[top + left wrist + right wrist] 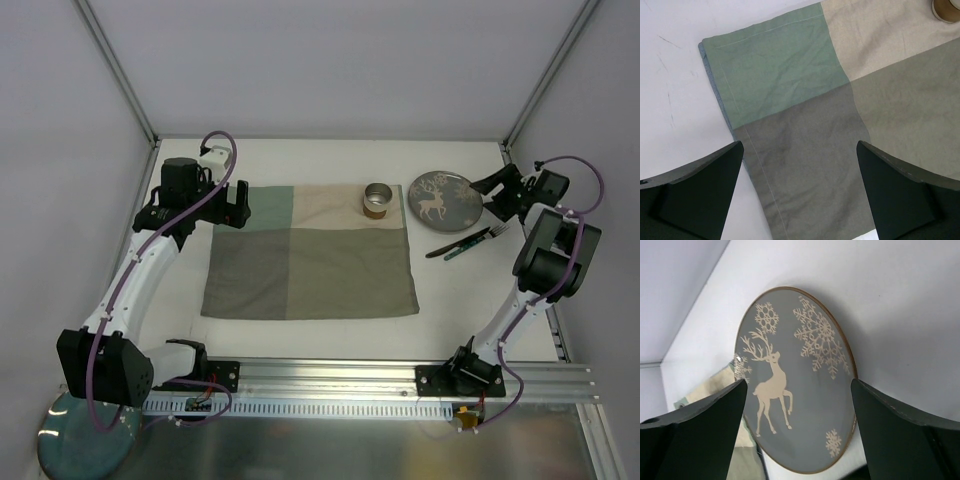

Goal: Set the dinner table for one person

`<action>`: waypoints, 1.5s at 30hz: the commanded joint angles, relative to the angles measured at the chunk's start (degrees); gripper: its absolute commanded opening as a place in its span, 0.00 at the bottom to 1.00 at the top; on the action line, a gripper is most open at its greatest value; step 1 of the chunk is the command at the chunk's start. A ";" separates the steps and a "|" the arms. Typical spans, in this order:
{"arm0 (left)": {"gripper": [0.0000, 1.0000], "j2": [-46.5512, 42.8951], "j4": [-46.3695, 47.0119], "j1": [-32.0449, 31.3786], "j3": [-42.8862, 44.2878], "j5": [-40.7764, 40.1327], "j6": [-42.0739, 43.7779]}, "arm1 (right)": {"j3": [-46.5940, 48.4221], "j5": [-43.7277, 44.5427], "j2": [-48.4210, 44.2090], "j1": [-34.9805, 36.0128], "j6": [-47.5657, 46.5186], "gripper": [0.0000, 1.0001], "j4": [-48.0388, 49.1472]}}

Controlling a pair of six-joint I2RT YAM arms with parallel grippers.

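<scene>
Next, I close my right gripper on the grey plate's rim [473, 221] [847, 445] next to its single small snowflake, on the side of the plate toward the fork.
The white dinner table [300, 160] carries a green-and-beige patchwork mat [310, 250] in its middle. A small metal cup [378, 199] stands on the mat's far right patch. Just right of the mat lies a grey plate [445, 200] with a white reindeer and snowflakes. A fork and knife [468, 241] lie on the bare table near it. My left gripper [229, 214] hovers open over the mat's far left corner [790, 90], holding nothing. My right gripper [492, 198] is open at the plate's right edge, its fingers straddling the plate [805, 405] without closing on it.
Aluminium frame bars [120, 70] and white walls close in the table at the back and sides. A teal round stool stands off the table at the near left, beside the left arm's base. The mounting rail [400, 385] runs along the near edge.
</scene>
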 commanded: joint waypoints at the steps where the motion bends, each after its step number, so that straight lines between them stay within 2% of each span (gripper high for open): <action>1: 0.99 0.87 -0.57 0.91 1.64 2.03 0.96 | -1.23 -1.36 1.18 -0.94 7.83 0.89 5.42; 7: 0.99 2.46 -1.45 1.18 3.30 2.99 1.05 | -4.13 1.36 -0.83 -0.94 8.19 0.89 6.83; 14: 0.99 3.51 -1.80 1.27 4.01 3.61 1.05 | -3.87 4.51 -5.31 -1.64 4.06 0.89 0.61; 24: 0.99 2.72 -1.37 1.27 3.66 5.81 0.96 | -4.13 3.12 -10.59 -1.55 0.81 0.89 -6.18; 36: 0.99 3.95 -1.19 1.27 5.15 6.51 2.11 | -17.57 2.68 -12.26 -1.03 1.95 0.89 -1.18; 45: 0.99 4.83 -1.10 1.27 5.33 7.22 2.02 | -17.84 2.51 -10.51 -0.76 1.95 0.89 0.49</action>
